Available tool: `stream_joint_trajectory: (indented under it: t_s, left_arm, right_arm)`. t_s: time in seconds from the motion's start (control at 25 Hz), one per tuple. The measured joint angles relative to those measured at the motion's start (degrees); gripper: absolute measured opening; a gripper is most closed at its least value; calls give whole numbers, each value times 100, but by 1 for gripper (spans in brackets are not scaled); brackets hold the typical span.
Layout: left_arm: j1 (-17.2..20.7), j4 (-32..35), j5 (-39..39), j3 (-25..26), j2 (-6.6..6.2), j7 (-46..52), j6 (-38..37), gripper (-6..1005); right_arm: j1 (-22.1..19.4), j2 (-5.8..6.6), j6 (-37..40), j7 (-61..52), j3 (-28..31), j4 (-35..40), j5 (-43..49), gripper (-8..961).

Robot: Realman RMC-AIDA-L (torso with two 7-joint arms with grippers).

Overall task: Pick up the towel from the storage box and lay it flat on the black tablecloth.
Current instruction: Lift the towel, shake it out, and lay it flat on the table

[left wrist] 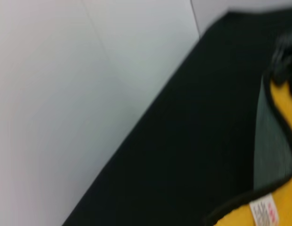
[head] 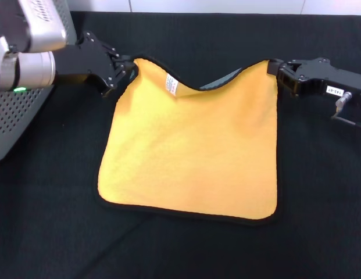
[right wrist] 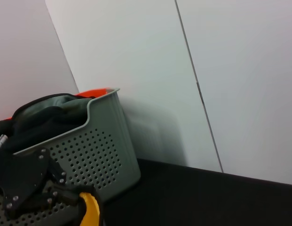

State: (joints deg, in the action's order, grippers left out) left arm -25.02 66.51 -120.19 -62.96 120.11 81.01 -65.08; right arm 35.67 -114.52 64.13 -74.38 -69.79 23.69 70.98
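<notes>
I need to use my left gripper to let go of the raised far corner of the towel on the black tablecloth [head: 125,69], beside the storage box.
The towel [head: 192,157] shows its yellow-orange side up, with black trim and a small white label [head: 170,85]. Its near part lies on the black tablecloth [head: 186,250]; its far edge sags between two raised corners, showing a strip of grey-green underside. My left gripper [head: 125,70] is shut on the far left corner. My right gripper [head: 276,73] is shut on the far right corner. The left wrist view shows the towel's far edge [left wrist: 270,150] and the tablecloth [left wrist: 183,155]. The right wrist view shows the left gripper [right wrist: 66,197] pinching a yellow corner [right wrist: 90,210].
The light-grey perforated storage box [head: 17,116] stands at the left edge, just behind my left arm; the right wrist view shows it [right wrist: 98,150] with dark and orange cloth still inside. A white wall [right wrist: 183,70] backs the table.
</notes>
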Motion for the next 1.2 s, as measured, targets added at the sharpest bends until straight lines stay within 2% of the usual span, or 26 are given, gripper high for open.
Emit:
stream_joint_trajectory:
  t_s: [0.4, 0.6, 0.96, 1.2]
  left_arm:
    - [124, 720, -1119, -861, 10, 617, 549, 36]
    - [108, 791, -1767, -1261, 5, 1023, 803, 37]
    - [77, 795, -2049, -1334, 0, 1150, 973, 37]
    - [60, 758, -2144, -1338, -3, 1203, 1134, 38]
  right_arm:
    - [85, -13, -139, -183, 0, -11, 4, 33]
    - [201, -62, -361, -261, -2, -43, 4, 33]
    - [467, -85, -575, -269, -36, -251, 4, 34]
    - [461, -87, -684, -276, -59, -292, 4, 35]
